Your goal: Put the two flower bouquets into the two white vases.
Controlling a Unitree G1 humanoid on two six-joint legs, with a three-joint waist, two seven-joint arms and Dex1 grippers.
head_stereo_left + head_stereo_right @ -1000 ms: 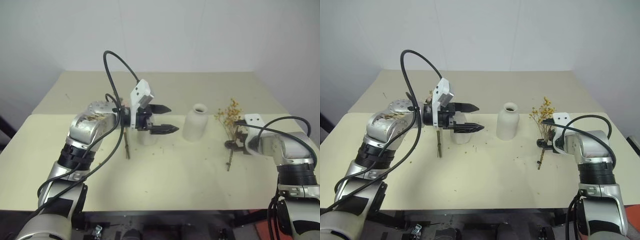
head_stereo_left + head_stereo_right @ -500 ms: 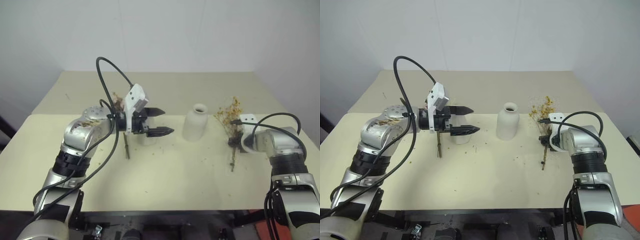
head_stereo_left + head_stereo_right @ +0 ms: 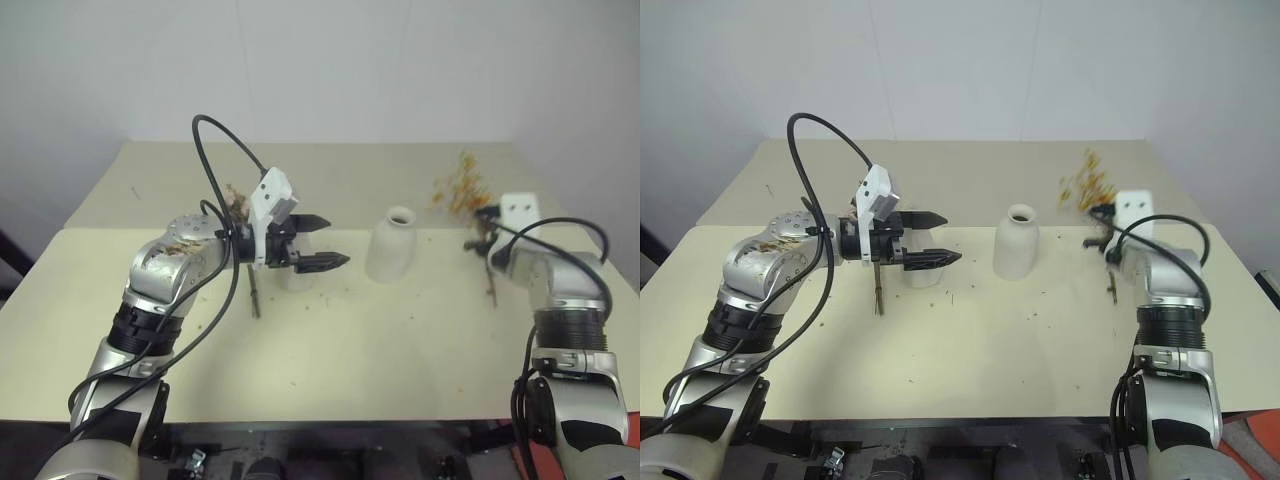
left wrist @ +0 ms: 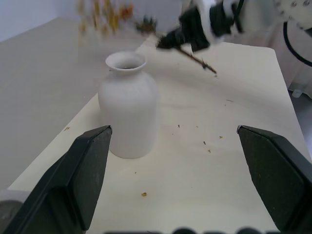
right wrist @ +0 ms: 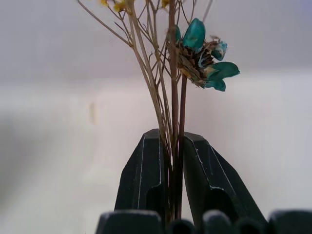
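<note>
My right gripper will let go of the thin yellow-orange spray with its stems inside the opening of the rounded white vase (image 3: 401,217).
My right gripper (image 3: 482,232) is shut on the stems (image 5: 173,97) of the thin yellow-orange spray (image 3: 455,190). The spray hangs above the table's right side, its blossoms tilted toward the far edge and its stem end (image 3: 1112,290) pointing down. The rounded white vase (image 3: 392,245) stands mid-table, left of that spray. My left gripper (image 3: 335,242) is open and points right toward that vase (image 4: 127,112), holding nothing. The slim white vase (image 3: 923,275) stands just behind its fingers, partly hidden. The pink rose bouquet (image 3: 253,295) lies on the table behind my left forearm, mostly hidden.
The beige table (image 3: 330,350) carries scattered plant crumbs (image 3: 940,300) around the vases. A black cable (image 3: 215,150) loops high over my left arm. The table's right edge runs close to my right arm.
My right gripper shut on the yellow spray's stems and lifted it off the table, swinging the blossoms up and away. The left gripper stayed open in place.
</note>
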